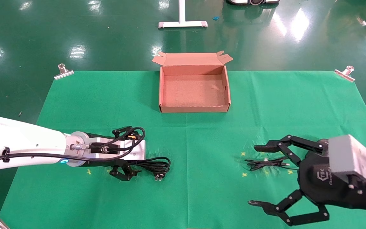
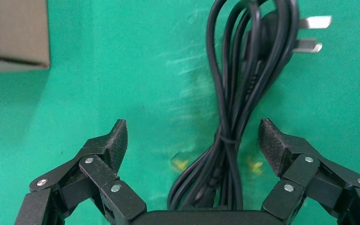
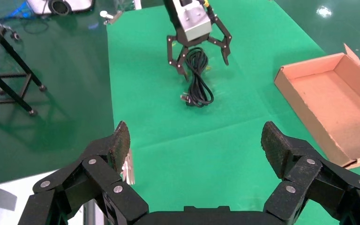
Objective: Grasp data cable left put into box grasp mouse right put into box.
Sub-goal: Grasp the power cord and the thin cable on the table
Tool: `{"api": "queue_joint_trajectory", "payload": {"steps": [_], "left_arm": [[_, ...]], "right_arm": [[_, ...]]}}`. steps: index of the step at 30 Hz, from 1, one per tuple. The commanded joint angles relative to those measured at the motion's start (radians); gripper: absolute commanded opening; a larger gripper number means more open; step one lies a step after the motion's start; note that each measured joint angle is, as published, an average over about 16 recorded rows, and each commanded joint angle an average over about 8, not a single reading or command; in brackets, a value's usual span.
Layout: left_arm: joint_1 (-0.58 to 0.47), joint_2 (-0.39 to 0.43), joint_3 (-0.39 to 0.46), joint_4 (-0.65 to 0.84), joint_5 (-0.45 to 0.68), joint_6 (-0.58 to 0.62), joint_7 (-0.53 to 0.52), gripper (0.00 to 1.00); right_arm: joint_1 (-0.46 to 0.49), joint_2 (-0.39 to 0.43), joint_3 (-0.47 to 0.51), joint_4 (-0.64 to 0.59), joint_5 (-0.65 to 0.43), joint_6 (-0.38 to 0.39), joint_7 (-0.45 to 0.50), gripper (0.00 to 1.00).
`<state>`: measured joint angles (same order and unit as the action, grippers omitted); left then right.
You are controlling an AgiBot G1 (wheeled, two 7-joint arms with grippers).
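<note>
My right gripper next grips the bundled middle (image 1: 268, 163) of the mouse's thin black wire, since loops gather there and the mouse will follow.
The power cable (image 1: 152, 166), a thick black looped cord with a pronged plug (image 2: 309, 33), lies on the green cloth at front left. My left gripper (image 1: 124, 152) is open and low over it, its jaws either side of the bundle (image 2: 232, 122) without touching; this also shows in the right wrist view (image 3: 204, 65). The brown box (image 1: 194, 109) stands open at the back centre. My right gripper (image 1: 256, 175) is open and empty at front right. Beside it lies a thin black wire (image 1: 265, 163); the mouse body is hidden.
The green cloth (image 1: 202, 143) is held by metal clips at its far corners (image 1: 63, 71) (image 1: 345, 73). A white stand base (image 1: 183, 23) is on the floor behind the box. A black stool (image 3: 0, 70) stands off the table's front side.
</note>
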<state>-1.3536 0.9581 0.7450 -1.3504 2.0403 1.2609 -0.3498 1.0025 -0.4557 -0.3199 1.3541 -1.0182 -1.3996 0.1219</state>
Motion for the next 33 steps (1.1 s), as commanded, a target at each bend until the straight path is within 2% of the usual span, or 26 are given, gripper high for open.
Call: {"api": "queue_joint_trajectory", "payload": {"steps": [1, 8, 15, 23, 33], "left_arm": [[-0.001, 0.002, 0.002, 0.0, 0.009, 0.002, -0.011, 1.0], [-0.004, 0.006, 0.005, -0.001, 0.018, 0.006, -0.021, 1.0], [-0.004, 0.006, 0.005, -0.001, 0.018, 0.006, -0.021, 1.0], [-0.004, 0.006, 0.005, -0.001, 0.018, 0.006, -0.021, 1.0], [-0.004, 0.006, 0.005, -0.001, 0.018, 0.006, -0.021, 1.0]], "right_arm": [[-0.004, 0.004, 0.001, 0.001, -0.006, 0.002, -0.009, 1.0], [0.032, -0.015, -0.08, 0.001, -0.282, 0.082, 0.02, 1.0], [0.095, -0.08, -0.15, -0.005, -0.522, 0.153, 0.142, 1.0], [0.133, -0.156, -0.181, -0.025, -0.6, 0.181, 0.273, 1.0], [0.131, -0.22, -0.203, -0.067, -0.672, 0.243, 0.326, 1.0]]}}
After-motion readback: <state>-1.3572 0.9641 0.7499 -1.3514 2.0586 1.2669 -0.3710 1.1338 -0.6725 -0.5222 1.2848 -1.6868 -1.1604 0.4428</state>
